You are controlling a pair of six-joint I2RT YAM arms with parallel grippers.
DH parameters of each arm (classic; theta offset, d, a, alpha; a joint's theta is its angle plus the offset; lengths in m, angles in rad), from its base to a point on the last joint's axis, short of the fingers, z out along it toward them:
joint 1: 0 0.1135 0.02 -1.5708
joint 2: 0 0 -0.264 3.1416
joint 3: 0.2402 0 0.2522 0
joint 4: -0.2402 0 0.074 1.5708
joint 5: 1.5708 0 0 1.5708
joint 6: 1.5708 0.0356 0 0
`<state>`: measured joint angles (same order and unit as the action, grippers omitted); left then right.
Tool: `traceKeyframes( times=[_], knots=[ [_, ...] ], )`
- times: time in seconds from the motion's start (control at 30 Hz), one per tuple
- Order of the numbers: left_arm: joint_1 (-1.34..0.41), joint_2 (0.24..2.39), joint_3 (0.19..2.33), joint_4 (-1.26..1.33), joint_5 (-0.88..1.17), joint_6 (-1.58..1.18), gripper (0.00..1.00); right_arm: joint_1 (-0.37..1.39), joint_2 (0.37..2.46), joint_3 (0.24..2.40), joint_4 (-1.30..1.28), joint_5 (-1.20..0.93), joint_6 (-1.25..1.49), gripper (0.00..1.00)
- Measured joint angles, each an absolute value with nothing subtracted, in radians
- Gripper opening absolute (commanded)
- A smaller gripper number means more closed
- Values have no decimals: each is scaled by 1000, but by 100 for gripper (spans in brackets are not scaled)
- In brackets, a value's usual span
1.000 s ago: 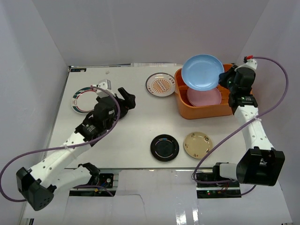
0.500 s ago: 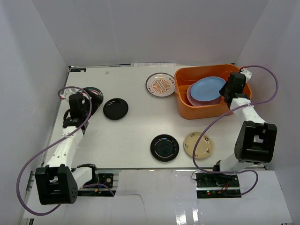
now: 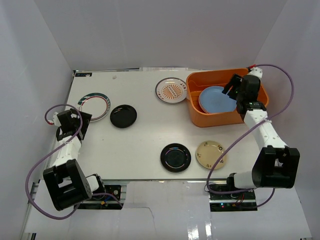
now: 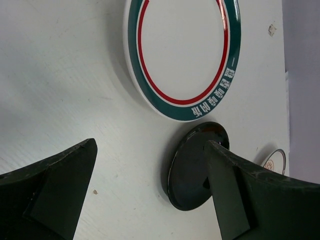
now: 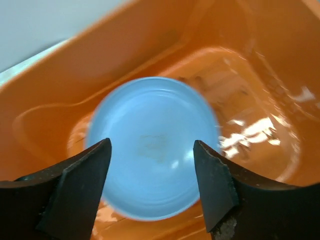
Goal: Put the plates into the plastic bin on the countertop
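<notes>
Next, I move my left gripper to the near side of the white plate's green-red rim [image 3: 92, 120] [image 4: 140, 88], and I need to close it there.
The light blue plate [image 3: 216, 99] [image 5: 152, 115] lies flat in the orange plastic bin [image 3: 227, 117] [image 5: 150, 50], blurred in the right wrist view. Just above it, my right gripper [image 3: 231, 90] [image 5: 152, 145] is open and holds nothing. My left gripper [image 3: 82, 122] [image 4: 150, 150] hangs open over the white countertop [image 3: 140, 140] near its left edge. Ahead of it lie the white plate with the green-red rim [image 3: 93, 106] [image 4: 182, 55] and a black plate [image 3: 123, 116] [image 4: 192, 170], neither of them touched.
An orange-patterned plate [image 3: 171, 90] [image 4: 274, 161] lies just left of the bin. A second black plate [image 3: 175, 157] and a gold-tan plate [image 3: 210, 154] sit near the front edge, between the arm bases. White walls close in the left, back and right sides.
My right gripper has opened and let go of the light blue plate, which dropped flat into the bin. The left arm has drawn back toward the table's left edge.
</notes>
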<state>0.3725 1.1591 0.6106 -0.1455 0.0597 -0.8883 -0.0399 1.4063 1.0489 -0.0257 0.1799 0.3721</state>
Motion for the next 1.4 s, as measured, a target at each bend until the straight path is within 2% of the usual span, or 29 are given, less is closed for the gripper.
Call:
traceKeyframes(
  times=[0.1, 0.17, 0.23, 0.3, 0.33, 0.47, 0.57, 0.73, 0.97, 1.2, 1.27, 1.37, 1.4],
  knots=[
    [379, 1225, 611, -118, 58, -891, 98, 102, 1333, 1057, -20, 137, 302, 58],
    [380, 1284, 611, -99, 54, -891, 97, 223, 1317, 1089, -23, 78, 238, 53],
    [381, 1343, 617, -89, 51, -888, 96, 338, 1336, 1149, -36, 15, 160, 53],
    [381, 1397, 627, -78, 49, -881, 93, 450, 1388, 1232, -65, -49, 63, 55],
    [381, 1419, 632, -72, 49, -880, 92, 488, 1419, 1266, -75, -67, 19, 63],
    [382, 1467, 651, -19, 63, -881, 88, 627, 1586, 1404, -160, -69, -155, 76],
    [383, 1505, 668, 17, 75, -886, 83, 697, 1760, 1514, -238, -3, -268, 77],
    [383, 1546, 684, 62, 91, -895, 81, 725, 2016, 1623, -311, 160, -393, 77],
    [383, 1587, 709, 96, 99, -900, 81, 713, 2190, 1704, -321, 333, -513, 76],
    [383, 1610, 729, 105, 103, -900, 80, 711, 2303, 1773, -244, 434, -583, 63],
    [383, 1616, 733, 107, 104, -900, 80, 712, 2323, 1792, -224, 451, -592, 56],
    [383, 1620, 736, 106, 104, -899, 79, 720, 2360, 1815, -183, 478, -611, 41],
    [383, 1622, 738, 106, 104, -899, 78, 725, 2370, 1819, -165, 491, -615, 27]
  ],
)
